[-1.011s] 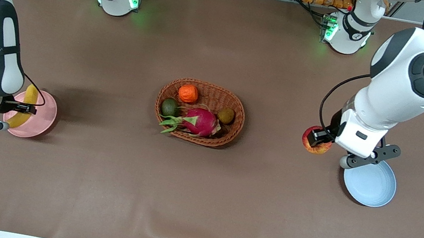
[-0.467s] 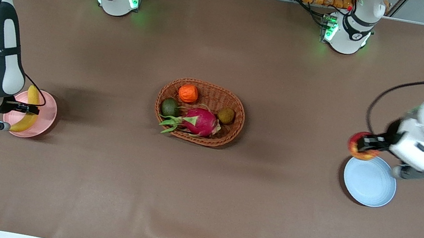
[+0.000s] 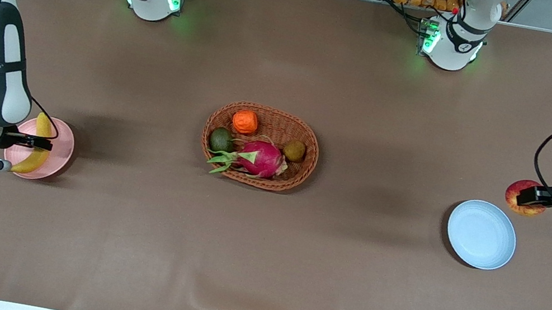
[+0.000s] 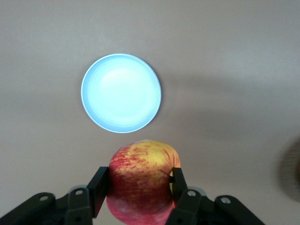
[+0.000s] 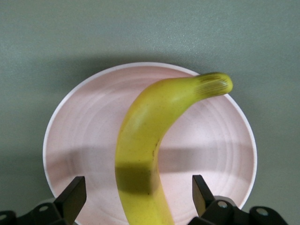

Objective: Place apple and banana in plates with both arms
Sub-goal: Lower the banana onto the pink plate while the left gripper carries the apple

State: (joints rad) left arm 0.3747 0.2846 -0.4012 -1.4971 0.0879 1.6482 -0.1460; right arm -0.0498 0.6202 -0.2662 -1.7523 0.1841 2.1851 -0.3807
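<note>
The apple in my left gripper will be released in the blue plate's half (image 3: 464, 222) (image 4: 142, 102) that is nearest to the wicker basket. The apple hangs just short of that plate now.
The yellow banana (image 3: 43, 127) (image 5: 149, 140) lies across the pale pink plate (image 3: 62, 148) (image 5: 84, 131) at the right arm's end of the table. My right gripper (image 3: 31, 141) (image 5: 138, 197) hangs low over it, open, with both fingers standing clear of the banana's sides. My left gripper (image 3: 528, 198) (image 4: 138, 187) is shut on the red and yellow apple (image 3: 517, 189) (image 4: 140, 173). It holds the apple in the air just short of the pale blue plate (image 3: 481, 234) (image 4: 121, 93), on the side toward the left arm's base. The blue plate has nothing in it.
A brown wicker basket (image 3: 305, 169) stands mid-table. It holds a ridged orange fruit (image 3: 245, 122), a magenta dragon fruit (image 3: 261, 158), a green avocado (image 3: 221, 139) and a small brown fruit (image 3: 294, 150). Bare brown tabletop lies between the basket and each plate.
My right gripper has opened and let go of the banana, which now rests on the pink plate. My left arm has swung the apple from the basket side of the blue plate to just short of it.
</note>
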